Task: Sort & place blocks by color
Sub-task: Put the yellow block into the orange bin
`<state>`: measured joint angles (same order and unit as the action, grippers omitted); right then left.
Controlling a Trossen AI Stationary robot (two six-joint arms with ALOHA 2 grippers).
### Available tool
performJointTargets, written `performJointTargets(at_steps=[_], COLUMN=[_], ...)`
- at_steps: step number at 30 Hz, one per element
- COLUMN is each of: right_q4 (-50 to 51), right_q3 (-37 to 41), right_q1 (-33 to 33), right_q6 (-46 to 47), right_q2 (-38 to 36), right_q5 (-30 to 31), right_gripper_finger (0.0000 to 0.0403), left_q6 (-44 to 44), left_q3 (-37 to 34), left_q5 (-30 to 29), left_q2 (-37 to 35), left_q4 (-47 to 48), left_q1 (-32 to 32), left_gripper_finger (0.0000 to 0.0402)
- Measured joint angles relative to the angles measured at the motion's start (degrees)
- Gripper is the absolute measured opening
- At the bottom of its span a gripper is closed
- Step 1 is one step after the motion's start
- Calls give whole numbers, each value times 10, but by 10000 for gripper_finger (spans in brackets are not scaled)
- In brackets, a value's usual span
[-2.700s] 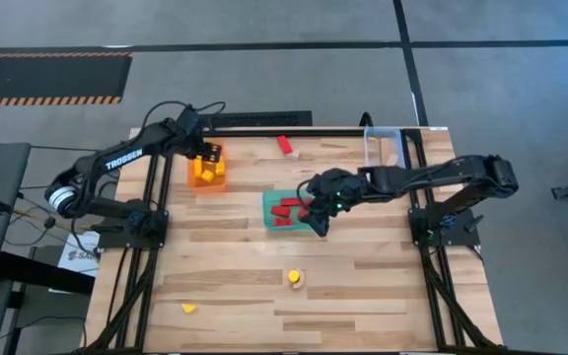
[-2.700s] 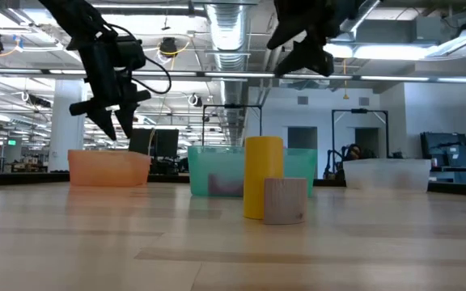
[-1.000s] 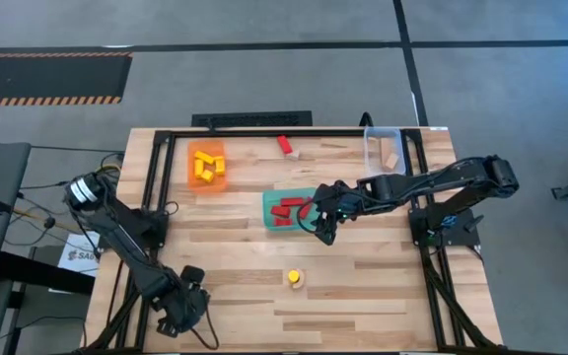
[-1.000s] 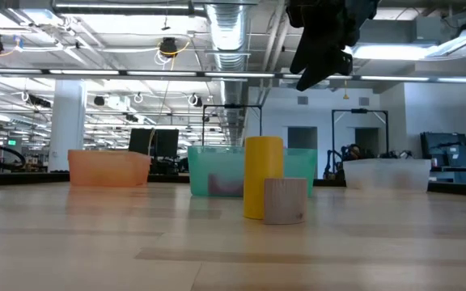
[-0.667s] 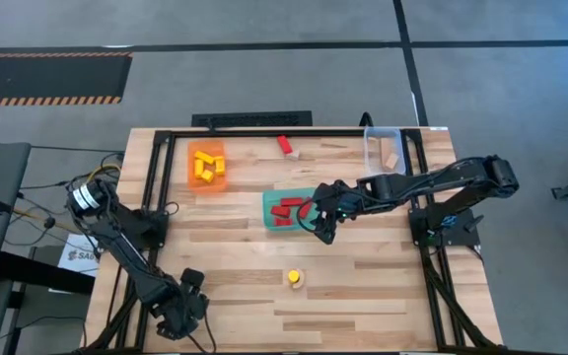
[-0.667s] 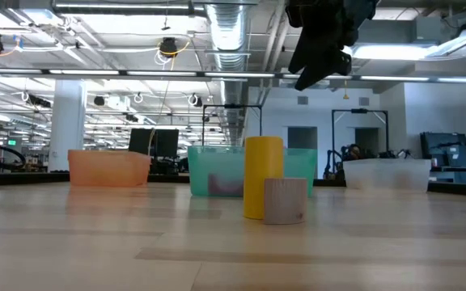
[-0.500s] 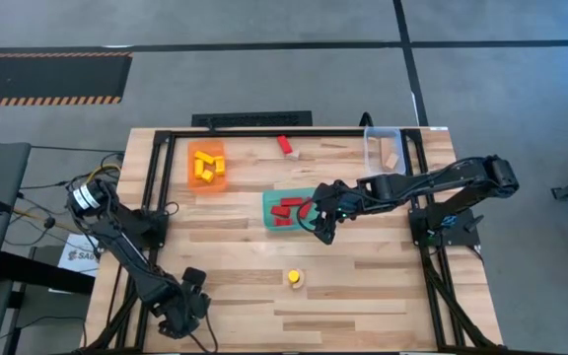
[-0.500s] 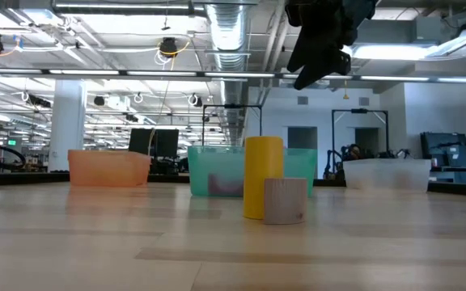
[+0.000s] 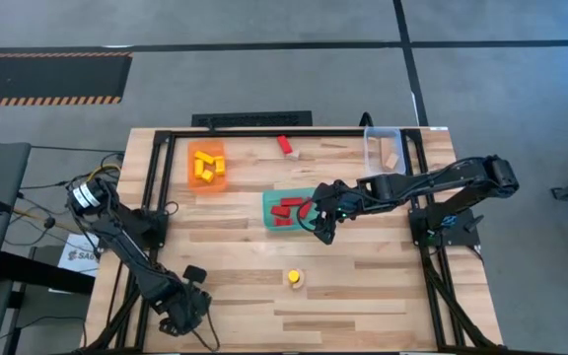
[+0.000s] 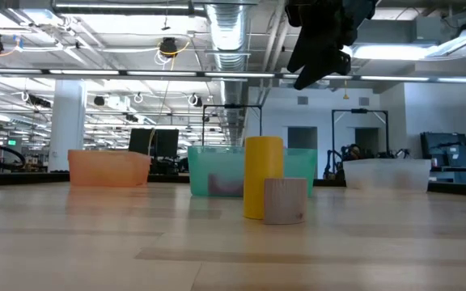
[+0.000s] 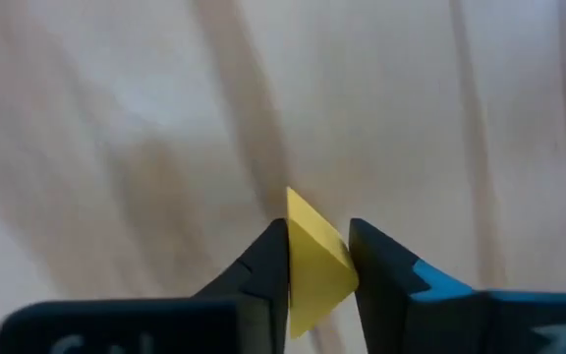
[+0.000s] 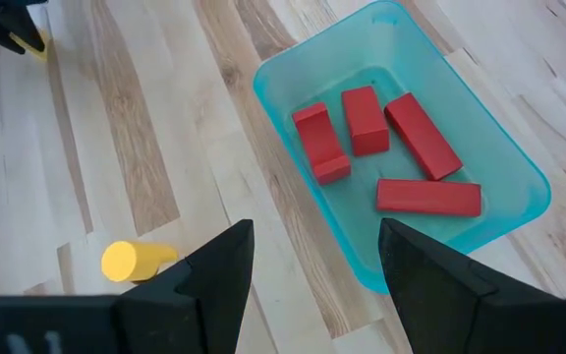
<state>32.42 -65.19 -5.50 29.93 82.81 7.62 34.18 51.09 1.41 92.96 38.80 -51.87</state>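
Note:
My left gripper will release the yellow wedge block, now at the table's near corner, among the yellow blocks in the orange tray (image 9: 209,165).
My left gripper (image 9: 186,308) is at the table's near left corner, shut on a yellow wedge block (image 11: 312,270), which the gripper hides in the high view. My right gripper (image 12: 314,251) is open and hovers above the near right edge of the teal tray (image 9: 286,209), which holds several red blocks (image 12: 367,123). The orange tray (image 9: 206,166) holds yellow blocks. The clear tray (image 9: 385,148) holds pale wood blocks. A red block (image 9: 285,144) lies by the far edge. A yellow cylinder (image 10: 263,187) stands upright on the table, with a wood block (image 10: 285,200) next to it. My left gripper pinches the yellow wedge between its two fingers, one on each flat side (image 11: 298,285). The wedge's pointed corner (image 11: 295,200) sticks out past the fingertips. The fingers come from above, pointing down. Whether the wedge rests on the table, I cannot tell.
The three trays sit in the table's far half. The middle and near right of the wooden table (image 9: 363,286) are bare boards, apart from the cylinder and wood block near the middle. A black frame (image 9: 254,132) runs along the table's edges.
My left gripper has moved only slightly, staying at the near left corner. Nothing else has moved.

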Motion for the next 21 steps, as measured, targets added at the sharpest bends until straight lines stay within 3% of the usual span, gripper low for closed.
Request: performJointTargets(at_steps=[3,7,13,16,21], right_q4=[1,0,-3,-10,-21], right_q3=[0,0,0,0,0], right_q1=[0,-1,-16,-28,-50], right_q6=[0,3,35,46,58], right_q2=[0,0,0,0,0], right_q5=[0,0,0,0,0], right_gripper_finger=[240,240,240,240,240], left_q6=[-8,-48,-121,-153,-148], left_q3=[0,0,0,0,0], left_q5=[-28,-106,-264,-264,-186], left_q2=[-25,-77,-175,-210,-218], left_q4=[8,20,72,74,70], left_q1=[33,100,281,421,665], left_gripper_finger=[51,51,57,57,55])
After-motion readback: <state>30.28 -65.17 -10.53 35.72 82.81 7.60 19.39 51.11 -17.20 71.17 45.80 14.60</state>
